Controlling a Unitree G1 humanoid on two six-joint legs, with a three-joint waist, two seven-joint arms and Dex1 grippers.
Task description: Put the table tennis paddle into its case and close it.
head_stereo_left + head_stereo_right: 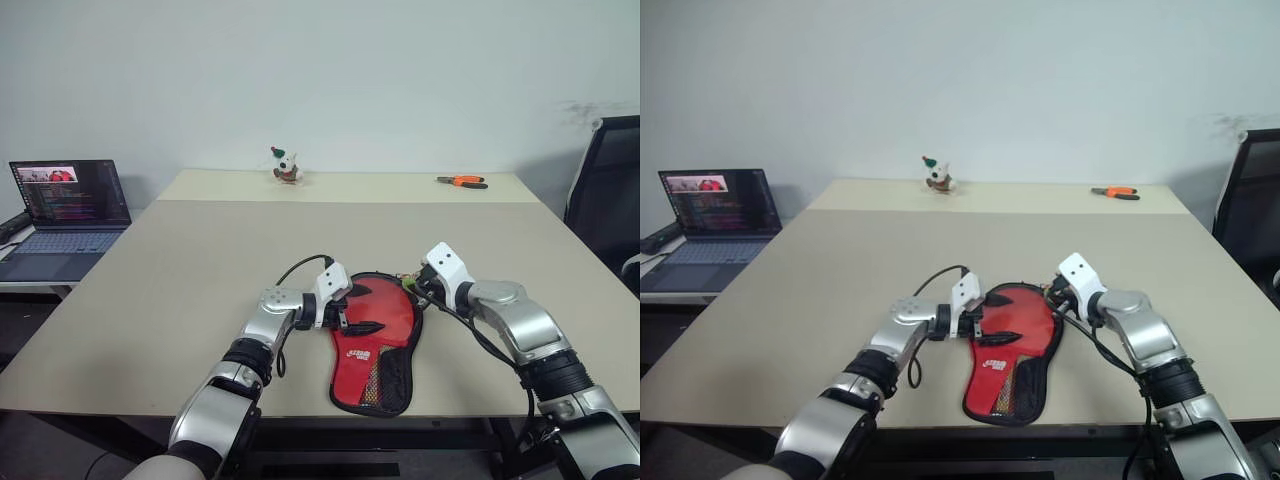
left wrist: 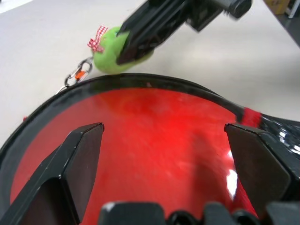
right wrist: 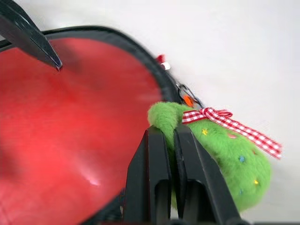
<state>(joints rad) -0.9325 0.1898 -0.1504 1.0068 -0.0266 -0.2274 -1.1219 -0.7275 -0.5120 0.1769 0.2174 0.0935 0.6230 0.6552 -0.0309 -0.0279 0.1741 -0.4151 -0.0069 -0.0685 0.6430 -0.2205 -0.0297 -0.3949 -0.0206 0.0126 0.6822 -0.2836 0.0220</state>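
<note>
My right gripper needs to release the green zipper tag off the table's front edge [image 1: 413, 453] next to the case's mesh panel.
The case [image 1: 377, 345] lies flat on the table, red side up with a white logo and a mesh panel toward the near end. The table tennis paddle is hidden from view. My right gripper [image 3: 164, 132] is shut on the fuzzy green zipper tag [image 3: 225, 159], which wears a red-checked bow and sits at the far right rim of the case's round part. My left gripper [image 1: 352, 314] is open, its two fingers [image 2: 86, 140] spread over the red round part from the left side. The right gripper [image 2: 140, 37] pinching the green tag [image 2: 108, 58] appears across the case in the left wrist view.
An open laptop [image 1: 68, 205] stands on a side desk at the left. A small toy figure [image 1: 287, 167] and orange-handled pliers [image 1: 462, 181] lie at the table's far edge. A black chair [image 1: 608, 190] is at the right. The case's near end reaches the table's front edge [image 1: 330, 412].
</note>
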